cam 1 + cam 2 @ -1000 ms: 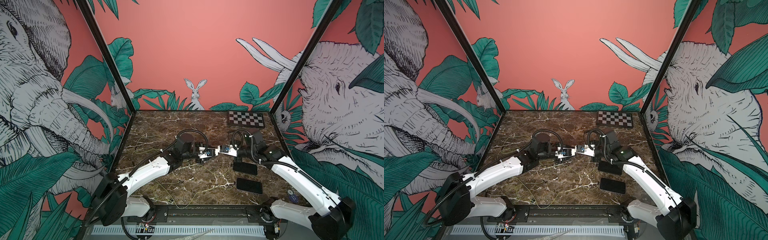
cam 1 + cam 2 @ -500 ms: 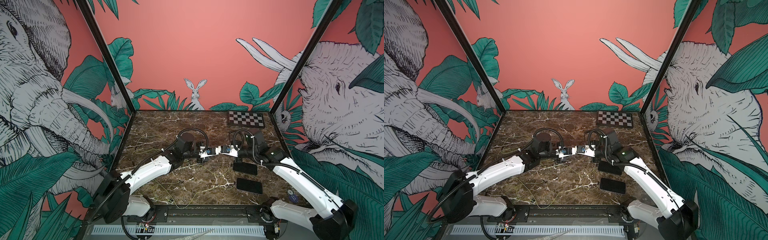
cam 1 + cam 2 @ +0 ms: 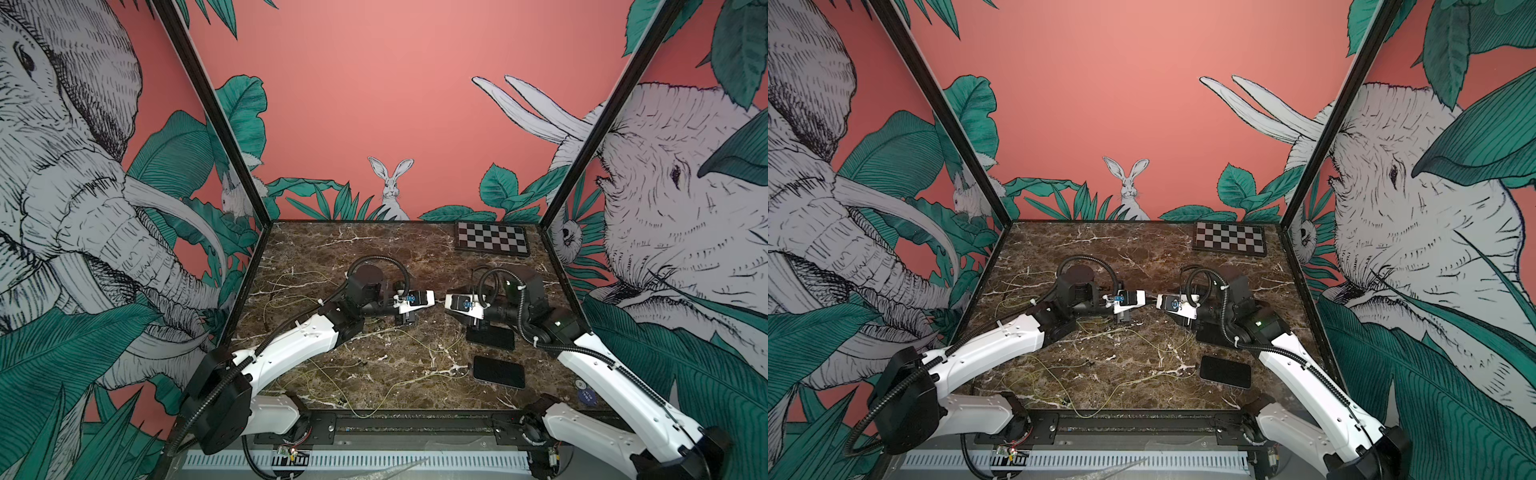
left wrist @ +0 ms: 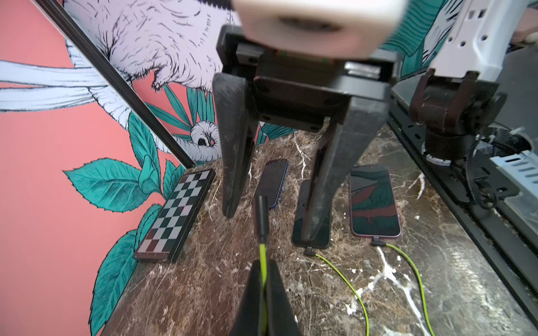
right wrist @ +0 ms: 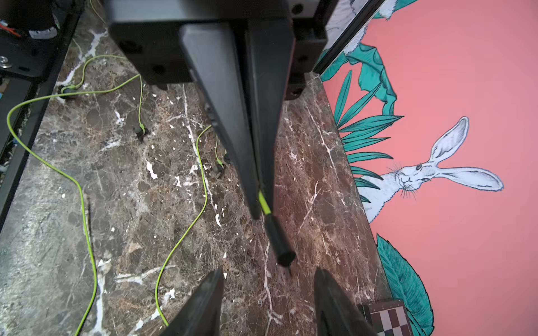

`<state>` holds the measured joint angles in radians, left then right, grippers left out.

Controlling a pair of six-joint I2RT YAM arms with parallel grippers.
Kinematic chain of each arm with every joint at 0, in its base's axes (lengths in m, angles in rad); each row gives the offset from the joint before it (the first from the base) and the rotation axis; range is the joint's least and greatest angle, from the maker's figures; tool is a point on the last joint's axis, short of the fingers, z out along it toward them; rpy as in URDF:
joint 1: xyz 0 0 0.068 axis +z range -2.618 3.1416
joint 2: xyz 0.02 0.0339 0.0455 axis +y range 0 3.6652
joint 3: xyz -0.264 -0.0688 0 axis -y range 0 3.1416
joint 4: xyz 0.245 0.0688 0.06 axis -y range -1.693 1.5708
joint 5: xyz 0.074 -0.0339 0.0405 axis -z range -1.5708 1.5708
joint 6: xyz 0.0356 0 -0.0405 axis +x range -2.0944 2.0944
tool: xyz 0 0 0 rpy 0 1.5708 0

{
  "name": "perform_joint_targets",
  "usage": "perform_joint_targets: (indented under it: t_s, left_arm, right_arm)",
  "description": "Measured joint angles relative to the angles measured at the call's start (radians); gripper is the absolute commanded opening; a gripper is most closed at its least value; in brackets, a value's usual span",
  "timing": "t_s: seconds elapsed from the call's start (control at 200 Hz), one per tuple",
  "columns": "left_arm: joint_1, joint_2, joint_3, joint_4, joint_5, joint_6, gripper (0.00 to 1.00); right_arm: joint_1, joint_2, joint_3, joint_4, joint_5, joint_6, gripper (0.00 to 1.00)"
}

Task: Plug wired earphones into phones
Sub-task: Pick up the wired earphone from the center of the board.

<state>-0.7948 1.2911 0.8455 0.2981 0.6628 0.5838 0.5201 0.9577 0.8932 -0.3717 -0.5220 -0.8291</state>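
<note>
The cord behind the plug is held by my left gripper, so next my right gripper pinches the plug's tip (image 5: 286,258) while my left gripper takes the plug's body.
My left gripper (image 4: 263,263) is shut on a thin yellow-green earphone cord (image 4: 263,253), just behind its dark plug (image 4: 261,215), which sticks out in the air. My right gripper (image 5: 267,273) faces it tip to tip at mid-table, open, with the plug (image 5: 278,241) just ahead of its fingers and apart from them. Three black phones lie beyond: one (image 4: 273,181) has no cord, the other two (image 4: 313,237) (image 4: 374,200) each have a cord plugged in. In both top views two phones (image 3: 498,371) (image 3: 1225,371) show beside the right arm.
A checkerboard plate (image 3: 492,239) lies at the back right corner. Loose yellow-green cords with dark earbuds (image 5: 139,131) trail over the marble on the left half and toward the front rail (image 3: 415,424). Painted walls close in three sides.
My left jaws have closed on the cord. My right jaws, shut a second ago, have opened and let go of the plug. Both arms stay tip to tip at mid-table.
</note>
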Motion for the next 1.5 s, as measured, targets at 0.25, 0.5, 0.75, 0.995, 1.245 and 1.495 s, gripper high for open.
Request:
perform_joint_targets:
  t_s: [0.25, 0.5, 0.75, 0.995, 1.245, 1.495]
  left_arm:
    - [0.0, -0.004, -0.004, 0.009, 0.064, -0.016, 0.0]
    - [0.0, -0.004, -0.004, 0.009, 0.062, -0.016, 0.0]
    - [0.0, -0.004, -0.004, 0.019, 0.007, -0.01, 0.0]
    - [0.0, -0.004, -0.004, 0.005, -0.009, 0.009, 0.0]
    - [0.0, -0.004, -0.004, -0.015, -0.008, 0.019, 0.0]
    - [0.0, -0.004, -0.004, -0.019, -0.007, 0.019, 0.01]
  right_arm:
    - [-0.053, -0.024, -0.031, 0.101, -0.1, 0.08, 0.36]
    - [-0.063, -0.021, -0.031, 0.132, -0.214, 0.113, 0.24]
    - [-0.064, -0.011, -0.026, 0.07, -0.242, 0.084, 0.25]
    - [-0.064, -0.007, -0.011, 0.035, -0.241, 0.061, 0.21]
    - [-0.064, -0.006, -0.011, 0.035, -0.242, 0.06, 0.08]
    - [-0.064, -0.005, -0.011, 0.03, -0.243, 0.056, 0.0]
